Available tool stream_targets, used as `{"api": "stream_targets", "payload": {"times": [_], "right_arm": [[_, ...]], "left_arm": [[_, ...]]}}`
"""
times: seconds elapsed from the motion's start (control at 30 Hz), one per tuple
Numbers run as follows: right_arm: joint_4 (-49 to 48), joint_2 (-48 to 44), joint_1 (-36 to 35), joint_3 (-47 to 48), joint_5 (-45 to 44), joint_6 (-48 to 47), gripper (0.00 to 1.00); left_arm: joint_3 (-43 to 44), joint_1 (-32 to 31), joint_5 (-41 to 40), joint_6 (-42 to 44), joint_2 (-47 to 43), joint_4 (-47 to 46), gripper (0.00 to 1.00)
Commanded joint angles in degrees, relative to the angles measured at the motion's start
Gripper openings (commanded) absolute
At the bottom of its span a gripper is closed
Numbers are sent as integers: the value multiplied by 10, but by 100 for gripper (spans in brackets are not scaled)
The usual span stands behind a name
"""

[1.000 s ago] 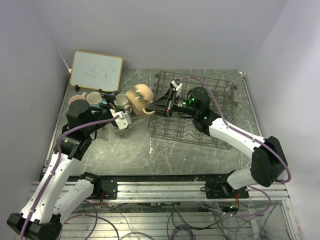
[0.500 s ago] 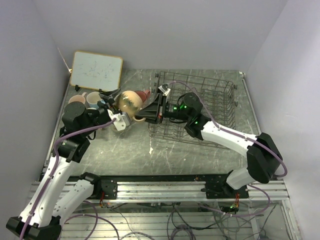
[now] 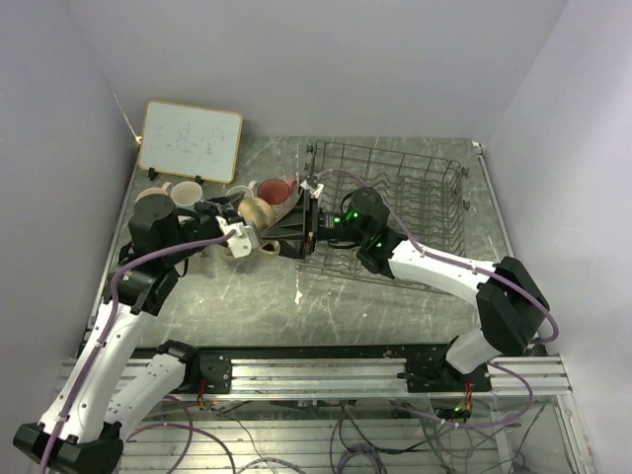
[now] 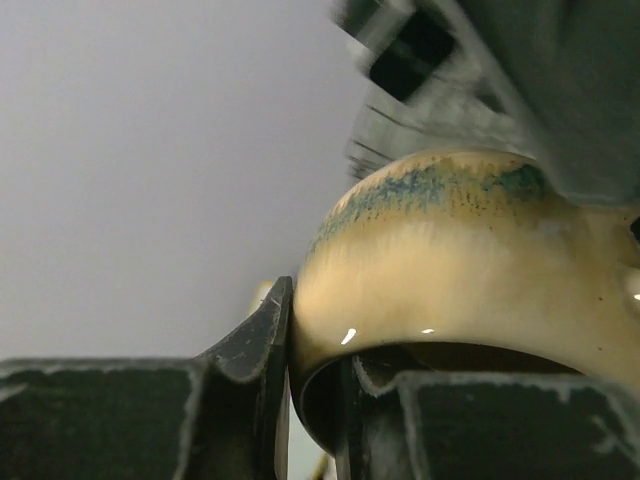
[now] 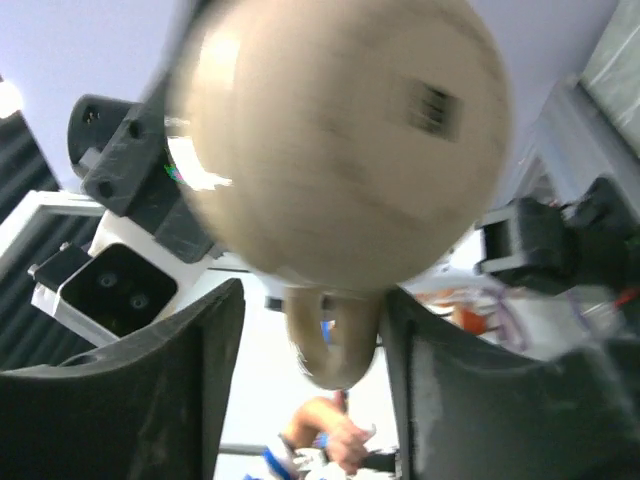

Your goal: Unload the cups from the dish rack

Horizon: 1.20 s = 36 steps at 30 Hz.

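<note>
The beige cup, now in the air between both grippers, is to go by the dish rack's near corner, on the cups' side. Next, my left gripper lets go of it on the bare table [image 3: 267, 288] there.
The beige cup [image 3: 255, 209] hangs in the air between both grippers, left of the dish rack [image 3: 434, 163]. My left gripper [image 3: 240, 219] is shut on its rim; in the left wrist view one finger [image 4: 250, 350] lies outside the cup's [image 4: 450, 260] wall and the other inside. My right gripper [image 3: 283, 225] stands open around the cup's handle [image 5: 330, 340], with a gap on the left side. The cup's round bottom [image 5: 340, 140] fills the right wrist view. A dark pink-red cup [image 3: 274, 190] sits just behind. More cups [image 3: 186, 194] stand on the table at the left.
A framed whiteboard [image 3: 190, 138] leans at the back left, behind the cups on the table. The dark wire rack takes up the table's right half, with the right arm reaching across its front edge. Purple walls close in on three sides.
The right arm carried the beige cup leftward out of the rack area to the left gripper. The left gripper closed on the cup's rim and the right jaws spread apart.
</note>
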<state>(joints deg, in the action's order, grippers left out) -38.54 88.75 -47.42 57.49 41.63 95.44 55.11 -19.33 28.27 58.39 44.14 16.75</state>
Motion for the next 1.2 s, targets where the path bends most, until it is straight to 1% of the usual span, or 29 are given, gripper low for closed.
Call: {"api": "stream_targets", "payload": {"times": [0.0,0.07,0.1,0.17,0.2,0.27,0.37,0.57,0.6,0.73,0.93,1.03,1.17], "right_arm": [[77,-17,37,19,-2,-113,72],[176,-34,64,19,-14,-175,86],[245,-42,85,20,-22,-207,89],[325,-60,115,21,-41,-262,93],[366,-68,131,22,-51,-287,94],[431,-85,161,25,-77,-337,95],[510,-106,208,35,-119,-384,96],[571,-135,272,46,-165,-425,96],[574,-138,279,46,-166,-427,96],[585,-146,305,44,-174,-435,96],[614,-152,315,48,-218,-462,96],[635,-158,316,52,-252,-481,97],[644,-165,318,50,-268,-490,97]], "left_arm": [[18,-1,16,31,17,144,7],[26,-2,4,51,33,200,7],[30,-2,-4,62,44,233,7],[39,-2,-21,83,71,297,7],[43,-2,-27,97,86,324,7],[46,-5,-42,98,118,359,7],[46,-25,-79,76,163,373,7],[26,-113,-161,-1,239,337,7],[21,-120,-171,-12,252,327,7],[10,-134,-209,-46,306,283,7],[20,-151,-231,-98,380,232,7],[22,-157,-241,-123,406,207,7],[11,-164,-255,-138,427,178,8]]}}
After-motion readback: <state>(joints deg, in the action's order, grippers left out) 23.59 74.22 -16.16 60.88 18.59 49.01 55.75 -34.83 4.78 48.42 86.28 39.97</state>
